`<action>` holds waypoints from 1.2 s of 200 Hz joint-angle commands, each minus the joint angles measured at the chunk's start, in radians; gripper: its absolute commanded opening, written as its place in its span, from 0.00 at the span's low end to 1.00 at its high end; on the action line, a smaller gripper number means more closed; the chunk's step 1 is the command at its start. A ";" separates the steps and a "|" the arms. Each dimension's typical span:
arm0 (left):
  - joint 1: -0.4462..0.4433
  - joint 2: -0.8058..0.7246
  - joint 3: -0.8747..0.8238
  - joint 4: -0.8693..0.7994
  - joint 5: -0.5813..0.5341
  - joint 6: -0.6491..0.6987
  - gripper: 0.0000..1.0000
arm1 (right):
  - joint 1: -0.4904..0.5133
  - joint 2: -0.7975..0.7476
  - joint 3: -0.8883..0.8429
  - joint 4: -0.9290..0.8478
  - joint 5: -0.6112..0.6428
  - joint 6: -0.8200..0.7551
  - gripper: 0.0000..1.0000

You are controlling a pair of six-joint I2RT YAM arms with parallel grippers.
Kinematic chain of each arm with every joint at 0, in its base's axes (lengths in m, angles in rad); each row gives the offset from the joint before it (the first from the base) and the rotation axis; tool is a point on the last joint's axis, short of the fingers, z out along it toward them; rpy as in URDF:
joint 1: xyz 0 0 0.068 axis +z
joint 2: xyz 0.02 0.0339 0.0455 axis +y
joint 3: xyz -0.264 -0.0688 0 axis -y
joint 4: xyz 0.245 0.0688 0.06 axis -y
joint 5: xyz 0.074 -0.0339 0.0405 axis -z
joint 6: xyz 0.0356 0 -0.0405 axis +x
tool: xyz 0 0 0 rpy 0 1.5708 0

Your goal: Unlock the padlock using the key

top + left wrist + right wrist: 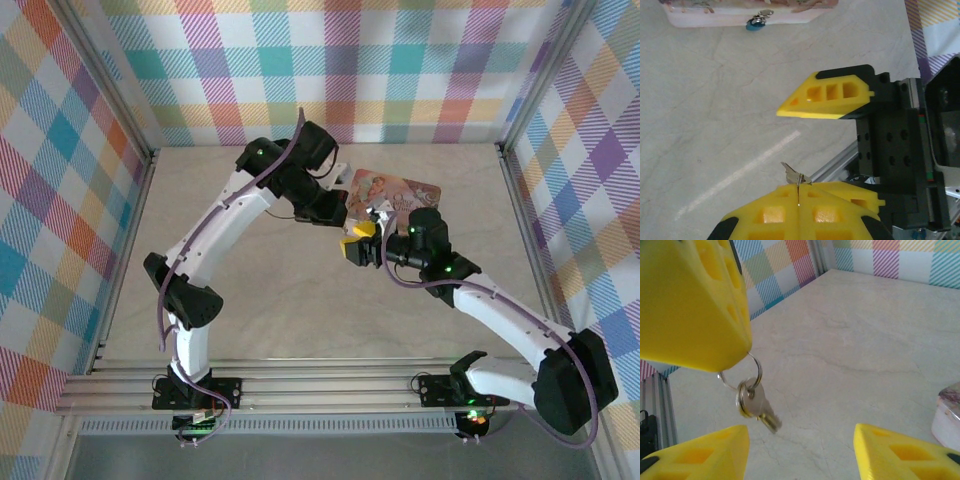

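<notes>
The keys hang from the ring in my left gripper. My right gripper will hold the keys while my left gripper opens and takes the key heads [750, 392].
My left gripper [798, 189] is shut on a metal key ring. A small silver key [791, 175] sticks up just past its yellow fingertips. In the right wrist view the same ring and keys [752, 401] hang below the left gripper's yellow fingers [695, 305]. My right gripper [800, 440] stands open just below and beside the hanging keys, not touching them. The silver padlock [759, 19], with a blue part, hangs on the front of a pink picture box [715, 17]. In the top view both grippers meet mid-table, left [360, 229], right [355, 250], just in front of the box [395, 190].
The right gripper's black body [895, 145] and one yellow finger [827, 97] stand close to the right of my left gripper. Aluminium rails [300, 385] run along the near table edge. Checked cloth walls [330, 60] enclose the table on three sides.
</notes>
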State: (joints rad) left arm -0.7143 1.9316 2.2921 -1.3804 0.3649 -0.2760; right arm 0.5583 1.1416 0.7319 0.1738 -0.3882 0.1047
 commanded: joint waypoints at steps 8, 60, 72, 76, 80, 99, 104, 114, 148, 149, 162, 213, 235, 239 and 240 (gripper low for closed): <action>0.007 -0.041 -0.025 0.032 0.061 -0.041 0.00 | 0.012 0.003 0.006 0.055 -0.029 -0.060 0.52; 0.008 -0.049 -0.045 0.056 0.072 -0.066 0.00 | 0.011 -0.030 -0.011 0.046 -0.033 -0.101 0.21; 0.009 -0.054 -0.054 0.060 0.067 -0.071 0.00 | 0.011 -0.046 -0.015 0.040 -0.047 -0.114 0.14; 0.009 -0.057 -0.057 0.062 0.067 -0.073 0.00 | 0.011 -0.051 -0.017 0.036 -0.049 -0.119 0.12; 0.009 -0.058 -0.061 0.064 0.065 -0.074 0.00 | 0.011 -0.058 -0.017 0.031 -0.054 -0.123 0.10; 0.013 -0.072 -0.082 0.080 0.069 -0.081 0.00 | 0.011 -0.079 -0.018 0.006 -0.060 -0.140 0.00; 0.015 -0.077 -0.088 0.086 0.072 -0.085 0.00 | 0.011 -0.084 -0.019 -0.001 -0.060 -0.142 0.00; 0.020 -0.088 -0.104 0.104 0.079 -0.092 0.00 | 0.011 -0.091 -0.016 -0.022 -0.064 -0.148 0.00; 0.035 -0.149 -0.182 0.215 0.094 -0.064 0.07 | 0.010 -0.089 0.061 -0.191 -0.143 -0.167 0.00; 0.035 -0.152 -0.186 0.220 0.094 -0.063 0.08 | 0.009 -0.088 0.067 -0.197 -0.147 -0.168 0.00; 0.036 -0.198 -0.238 0.297 0.072 -0.047 0.17 | -0.001 -0.065 0.128 -0.308 -0.222 -0.192 0.00; 0.038 -0.425 -0.503 0.646 0.047 0.068 0.49 | -0.067 0.093 0.412 -0.763 -0.497 -0.330 0.00; 0.038 -0.481 -0.567 0.707 0.118 0.186 0.53 | -0.066 0.127 0.473 -0.793 -0.563 -0.326 0.00; 0.038 -0.489 -0.574 0.711 0.129 0.202 0.53 | -0.067 0.132 0.483 -0.796 -0.570 -0.326 0.00; 0.038 -0.490 -0.576 0.711 0.132 0.205 0.53 | -0.066 0.133 0.485 -0.796 -0.572 -0.326 0.00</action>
State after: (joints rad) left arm -0.6788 1.4975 1.7679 -0.8070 0.4324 -0.2104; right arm 0.4919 1.2491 1.1538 -0.4824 -0.8078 -0.1699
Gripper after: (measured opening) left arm 0.523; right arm 0.066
